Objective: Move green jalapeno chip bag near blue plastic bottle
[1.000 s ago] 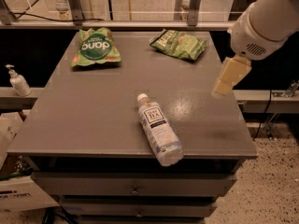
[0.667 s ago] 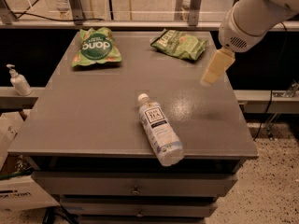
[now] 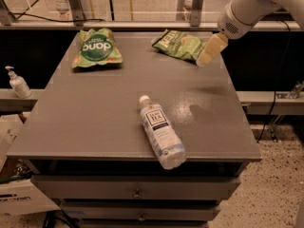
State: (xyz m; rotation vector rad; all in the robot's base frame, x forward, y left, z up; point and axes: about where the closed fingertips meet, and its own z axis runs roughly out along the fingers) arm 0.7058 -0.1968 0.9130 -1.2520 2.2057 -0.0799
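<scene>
I need to grab the green jalapeno chip bag by the chip bag's end (image 3: 196,56), the one farthest from the brighter green bag.
The green jalapeno chip bag (image 3: 179,44), olive-green and crinkled with pale lettering, lies at the table's far right. The plastic bottle (image 3: 161,131), clear with a white cap and a white-and-navy label, lies on its side near the front edge, cap pointing away. My gripper (image 3: 211,50) hangs from the white arm at the upper right, just right of the chip bag and partly over its right edge, above the table.
A brighter green bag with a dark round logo (image 3: 96,48) lies at the table's far left. The grey table (image 3: 90,118) has drawers below. A white pump bottle (image 3: 17,82) stands on a ledge at the left. A metal railing runs behind.
My gripper has moved left and away from the camera, from over the table's right edge to right beside the olive-green chip bag. The bags and bottle have not moved.
</scene>
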